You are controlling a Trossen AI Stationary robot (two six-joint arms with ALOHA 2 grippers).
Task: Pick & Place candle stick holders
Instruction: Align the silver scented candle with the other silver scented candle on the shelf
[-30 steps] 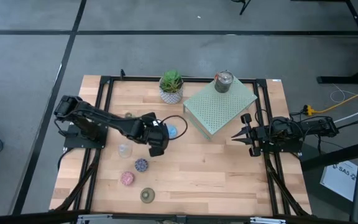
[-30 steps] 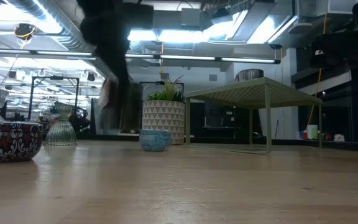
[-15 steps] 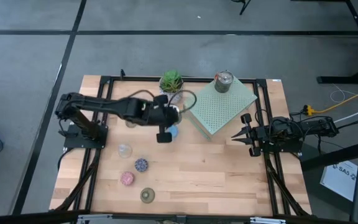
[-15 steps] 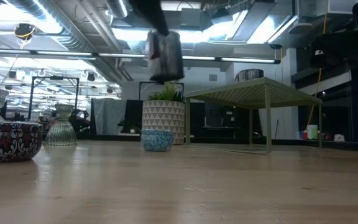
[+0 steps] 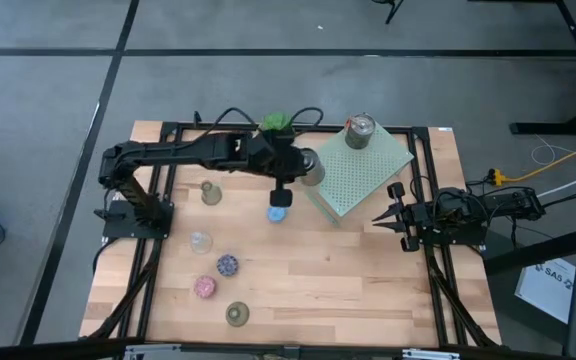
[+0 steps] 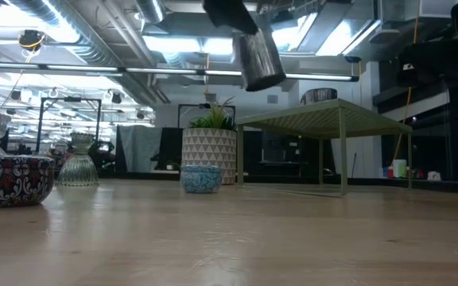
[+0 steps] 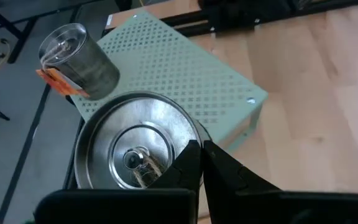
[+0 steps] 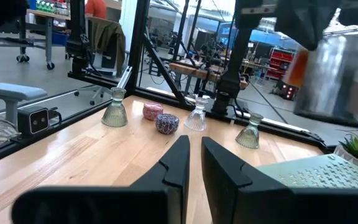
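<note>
The robot's left gripper should release the silver holder on the pale green slab (image 5: 340,164) (image 7: 168,119), beside the second silver holder.
My left gripper (image 5: 296,168) is shut on a shiny silver candle stick holder (image 5: 310,168), high above the table beside the near-left corner of the pale green slab (image 5: 363,178). A second silver holder (image 5: 360,131) stands on that slab. On the table stand a blue holder (image 5: 278,212), a greenish glass one (image 5: 208,191), a clear glass one (image 5: 201,241), a purple mosaic one (image 5: 227,265), a pink one (image 5: 204,287) and an olive-gold one (image 5: 236,314). My right gripper (image 5: 378,221) waits slightly open at the table's right edge. My left gripper pinches the silver holder by its rim (image 7: 191,138), one finger (image 7: 186,167) inside the cup and the other outside. The fingers slant down from the table's left. The holder (image 6: 259,57) hangs tilted below the gripper, lifted clear of table and slab.
A green plant in a white pot (image 5: 275,122) stands at the far edge, partly under my left arm. The slab stands on thin legs (image 6: 343,159). Bare wood lies in the table's middle and near right.
My left gripper has carried the silver holder up and toward the table's far edge and right, from beside the blue holder to the slab's corner. It has turned as it went, and the holder now hangs more tilted.
</note>
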